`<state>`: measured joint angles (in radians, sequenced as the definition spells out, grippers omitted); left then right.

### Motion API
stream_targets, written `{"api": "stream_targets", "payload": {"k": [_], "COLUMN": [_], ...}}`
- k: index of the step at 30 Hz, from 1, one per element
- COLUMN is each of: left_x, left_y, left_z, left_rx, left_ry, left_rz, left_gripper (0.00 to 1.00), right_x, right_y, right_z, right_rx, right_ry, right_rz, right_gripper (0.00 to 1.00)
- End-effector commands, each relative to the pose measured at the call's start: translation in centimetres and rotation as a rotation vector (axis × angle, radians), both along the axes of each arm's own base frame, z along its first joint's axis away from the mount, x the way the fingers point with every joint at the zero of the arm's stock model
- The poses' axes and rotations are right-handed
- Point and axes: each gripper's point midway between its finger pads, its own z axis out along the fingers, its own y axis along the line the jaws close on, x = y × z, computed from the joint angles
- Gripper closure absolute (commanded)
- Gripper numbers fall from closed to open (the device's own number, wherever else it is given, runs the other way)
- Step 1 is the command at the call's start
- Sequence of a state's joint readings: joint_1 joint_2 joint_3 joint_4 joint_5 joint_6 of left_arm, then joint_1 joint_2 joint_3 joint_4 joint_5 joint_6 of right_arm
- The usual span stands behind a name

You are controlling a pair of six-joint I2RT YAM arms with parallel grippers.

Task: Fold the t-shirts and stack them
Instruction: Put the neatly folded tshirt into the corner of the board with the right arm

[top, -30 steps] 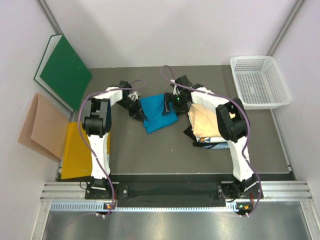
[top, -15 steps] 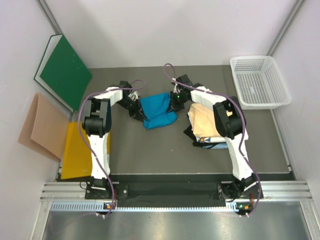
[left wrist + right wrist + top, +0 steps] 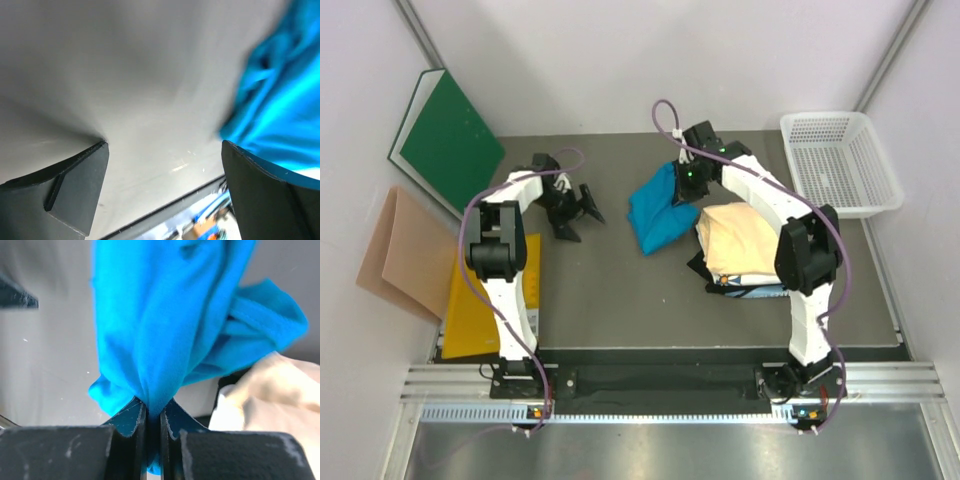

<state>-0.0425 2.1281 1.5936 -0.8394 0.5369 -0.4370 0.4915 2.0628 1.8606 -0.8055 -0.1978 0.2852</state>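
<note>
Next, I let go of the teal-blue t-shirt, now hanging bunched at the table's back middle, with my right gripper on top of the folded cream-tan t-shirt [image 3: 749,236].
The teal-blue t-shirt [image 3: 661,208] hangs bunched from my right gripper [image 3: 688,186], which is shut on a pinch of its cloth [image 3: 165,340] at the table's back middle. Its lower end trails toward the table. A folded cream-tan t-shirt [image 3: 744,243] lies just right of it, on top of dark cloth; it also shows in the right wrist view [image 3: 270,390]. My left gripper [image 3: 576,212] stands open over bare table to the left, well apart from the blue shirt [image 3: 280,100], with nothing between its fingers [image 3: 75,185].
A white mesh basket [image 3: 837,163] sits at the back right corner. A green board [image 3: 450,143] leans on the left wall, with a tan-pink paper sheet [image 3: 405,250] and a yellow envelope [image 3: 480,300] below it. Dark cloth [image 3: 740,285] pokes out under the cream shirt.
My left gripper opened, let go of the blue shirt and drew back to the left. My right gripper shut on the shirt and carried it up and to the right, toward the cream shirt.
</note>
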Motion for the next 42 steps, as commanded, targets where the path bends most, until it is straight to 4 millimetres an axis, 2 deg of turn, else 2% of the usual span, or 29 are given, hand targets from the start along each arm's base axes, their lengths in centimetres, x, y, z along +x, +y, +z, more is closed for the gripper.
{"api": "stream_targets", "payload": {"k": [1, 5, 8, 9, 11, 12, 14, 15, 16, 17, 18, 20, 21, 24, 25, 27, 32, 35, 36, 37, 38, 39, 40, 41, 42], "left_x": [2.4, 1.8, 1.1, 0.9, 0.6, 0.5, 0.5, 0.6, 0.8, 0.8, 0.9, 1.2, 1.3, 1.4, 1.3, 1.2, 1.1, 1.1, 1.1, 1.0, 1.0, 1.0, 0.9, 0.8, 0.7], "left_y": [3.7, 3.7, 3.7, 3.7, 3.8, 3.8, 3.8, 3.8, 3.7, 3.7, 3.7, 3.6, 3.6, 3.7, 3.7, 3.6, 3.7, 3.6, 3.6, 3.6, 3.5, 3.5, 3.5, 3.5, 3.4], "left_z": [0.4, -1.4, -2.3, -2.5, -3.1, -3.2, -3.5, -3.5, -3.5, -3.6, -3.5, -3.4, -3.3, -3.2, -3.2, -3.2, -3.3, -3.3, -3.2, -3.3, -3.2, -3.3, -3.2, -3.3, -3.4], "left_rx": [0.061, 0.06, 0.063, 0.063, 0.066, 0.066, 0.066, 0.065, 0.062, 0.061, 0.059, 0.055, 0.057, 0.059, 0.059, 0.057, 0.058, 0.053, 0.052, 0.05, 0.051, 0.051, 0.05, 0.048, 0.047], "left_ry": [-0.083, -0.03, -0.004, 0.003, 0.019, 0.023, 0.027, 0.025, 0.023, 0.026, 0.024, 0.022, 0.021, 0.017, 0.02, 0.024, 0.027, 0.025, 0.025, 0.027, 0.025, 0.027, 0.027, 0.029, 0.03], "left_rz": [0.087, 0.066, 0.073, 0.073, 0.073, 0.07, 0.066, 0.066, 0.062, 0.062, 0.062, 0.058, 0.059, 0.056, 0.056, 0.054, 0.053, 0.051, 0.051, 0.049, 0.046, 0.046, 0.045, 0.043, 0.041], "left_gripper": [0.01, 0.01, 0.01, 0.01, 0.01, 0.01, 0.01, 0.01, 0.01, 0.01, 0.01, 0.01, 0.01, 0.01, 0.01, 0.01, 0.01, 0.01, 0.01, 0.01, 0.01, 0.01, 0.01, 0.01, 0.01], "right_x": [0.6, -0.9, -2.6, -3.7, -4.5, -5.6, -6.4, -7.9, -7.7, -8.1, -9.6, -10.2, -11.3, -12.7, -12.9, -13.4, -12.9, -13.1, -13.1, -13.8, -13.8, -13.4, -13.2, -12.9, -12.2], "right_y": [-1.3, -2.9, -4.8, -5.7, -7.3, -8.5, -10.9, -12.5, -14.5, -15.3, -16.5, -18.5, -19.3, -21.4, -22.8, -23.5, -25.8, -26.9, -28.0, -28.5, -28.8, -29.4, -29.3, -29.2, -29.3], "right_z": [7.9, 10.3, 12.7, 13.9, 14.7, 14.7, 13.6, 11.2, 10.1, 8.7, 5.8, 3.6, 1.6, -1.3, -1.9, -2.8, -2.2, -2.6, -3.0, -3.0, -2.8, -1.7, -0.8, 1.2, 3.3], "right_rx": [0.016, -0.008, -0.031, -0.034, -0.045, -0.053, -0.078, -0.107, -0.115, -0.12, -0.146, -0.175, -0.201, -0.268, -0.317, -0.337, -0.417, -0.48, -0.551, -0.592, -0.611, -0.64, -0.642, -0.627, -0.618], "right_ry": [-0.18, -0.214, -0.251, -0.266, -0.275, -0.269, -0.242, -0.186, -0.169, -0.145, -0.081, -0.034, 0.025, 0.122, 0.137, 0.181, 0.174, 0.206, 0.228, 0.259, 0.261, 0.223, 0.193, 0.123, 0.054], "right_rz": [-0.005, -0.024, -0.053, -0.063, -0.105, -0.118, -0.172, -0.192, -0.246, -0.251, -0.257, -0.286, -0.288, -0.322, -0.358, -0.363, -0.432, -0.458, -0.482, -0.492, -0.503, -0.526, -0.527, -0.549, -0.571], "right_gripper": [1.0, 1.0, 1.0, 1.0, 1.0, 1.0, 1.0, 1.0, 1.0, 0.99, 0.99, 0.99, 0.99, 0.99, 0.98, 0.98, 0.98, 0.95, 0.93, 0.69, 0.57, 0.43, 0.12, 0.01, 0.0]}}
